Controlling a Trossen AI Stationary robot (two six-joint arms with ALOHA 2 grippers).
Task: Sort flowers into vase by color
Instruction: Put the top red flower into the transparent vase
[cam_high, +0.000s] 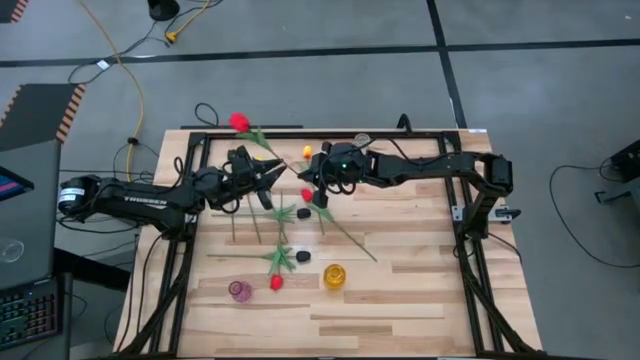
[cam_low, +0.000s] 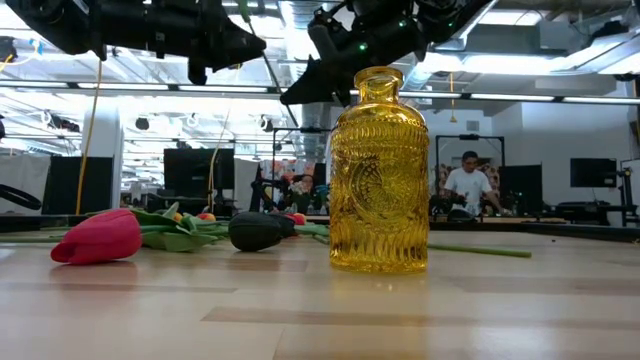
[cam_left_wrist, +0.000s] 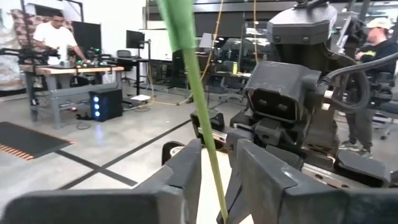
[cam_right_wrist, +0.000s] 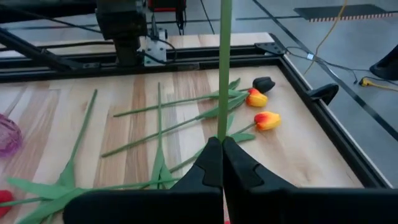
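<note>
The robot's right gripper pinches the tulip's stem near its low end, so the left gripper will hold the stem while the right gripper takes it nearer the head (cam_high: 269, 151).
A red tulip (cam_high: 240, 122) is held up in the air between the two arms, and its green stem (cam_left_wrist: 200, 93) slants down from the head. My right gripper (cam_right_wrist: 222, 143), near the table's far middle (cam_high: 318, 186), is shut on that stem. My left gripper (cam_left_wrist: 216, 155), just left of it (cam_high: 267, 172), is open, with one finger on each side of the same stem. Other tulips with red, yellow-orange (cam_right_wrist: 267, 120) and black (cam_low: 255, 230) heads lie flat on the table. A yellow glass vase (cam_low: 378, 170) and a purple vase (cam_high: 240, 290) stand near the front. My right gripper pinches the tulip's stem (cam_right_wrist: 223, 127) between its two shut fingers, at a part far from the head. The fingers come from the table's right, slanting down. The stem rises out past the fingertips, and the flower is lifted clear of the table.
Several tulips lie spread over the table's middle (cam_high: 285, 215), below both grippers. The yellow vase (cam_high: 334, 276) and the purple vase stand side by side toward the near edge, with a red tulip head (cam_high: 276, 283) between them. A black frame (cam_high: 470, 300) borders the table. People work in the room behind.
</note>
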